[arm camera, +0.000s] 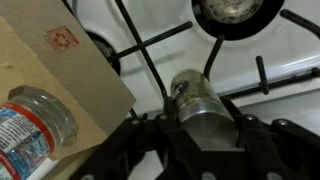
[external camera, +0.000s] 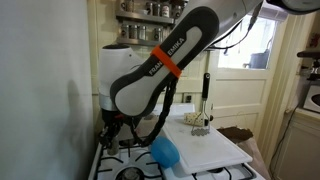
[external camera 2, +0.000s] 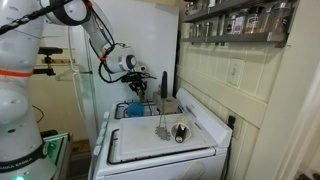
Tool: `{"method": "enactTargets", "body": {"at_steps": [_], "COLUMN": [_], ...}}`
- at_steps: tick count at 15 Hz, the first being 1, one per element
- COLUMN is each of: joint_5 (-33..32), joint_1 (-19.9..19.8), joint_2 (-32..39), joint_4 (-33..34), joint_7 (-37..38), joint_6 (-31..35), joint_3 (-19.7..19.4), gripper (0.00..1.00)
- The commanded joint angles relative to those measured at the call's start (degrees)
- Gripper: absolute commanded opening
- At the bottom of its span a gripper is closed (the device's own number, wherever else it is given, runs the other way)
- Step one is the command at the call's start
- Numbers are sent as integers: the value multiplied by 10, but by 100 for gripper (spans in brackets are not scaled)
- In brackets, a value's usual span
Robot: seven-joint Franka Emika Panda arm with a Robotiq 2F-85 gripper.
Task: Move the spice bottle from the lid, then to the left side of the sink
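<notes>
The spice bottle, now just above the burner grates, will be let go by my gripper on the white stove top between the two black burners (external camera: pixel 122 158) (arm camera: pixel 184 47).
In the wrist view the spice bottle (arm camera: pixel 190 90), a small dull-grey cylinder, lies between the black fingers of my gripper (arm camera: pixel 198 118), which is shut on it. It hangs just above the black burner grates of a white stove top. In both exterior views the gripper (external camera 2: pixel 138 90) (external camera: pixel 113 128) is low over the far burners, beyond the lid. The lid (external camera 2: pixel 150 145) (external camera: pixel 220 150), a large flat white slab, lies over the near part of the stove, apart from the bottle. In the exterior views the bottle can be seen in the gripper's fingers, above the burners.
A brown cardboard box (arm camera: pixel 55 70) and a clear bottle with a printed label (arm camera: pixel 30 125) are close to the gripper. A burner (arm camera: pixel 235 10) is ahead. A metal utensil (external camera 2: pixel 162 128) and a round object (external camera 2: pixel 181 131) lie on the lid. A blue object (external camera: pixel 165 152) lies by the lid's edge. Shelf jars (external camera 2: pixel 240 20) hang above.
</notes>
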Motion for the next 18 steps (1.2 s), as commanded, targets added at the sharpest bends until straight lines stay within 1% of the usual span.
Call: {"method": "enactTargets", "body": {"at_steps": [1,3,6,8,10,16,17,18], "joint_5": [6,2,15,24,23,36,38,39], "joint_1": [15,17,13,9,11,9,9,10], "joint_2": [10,10,12,19,29,54,57,56], "joint_4": [19,18,11,8,7,7,9,11], "joint_7": [-3,4,3,0,6,12,13,15], "joint_6": [-26,-33,-42,-33,-21,-16,-14,-14], "joint_3": [-11,-16,-13,-10,-15,-26,-27,-28], "gripper": [23,23,23,23,23,23,73,75]}}
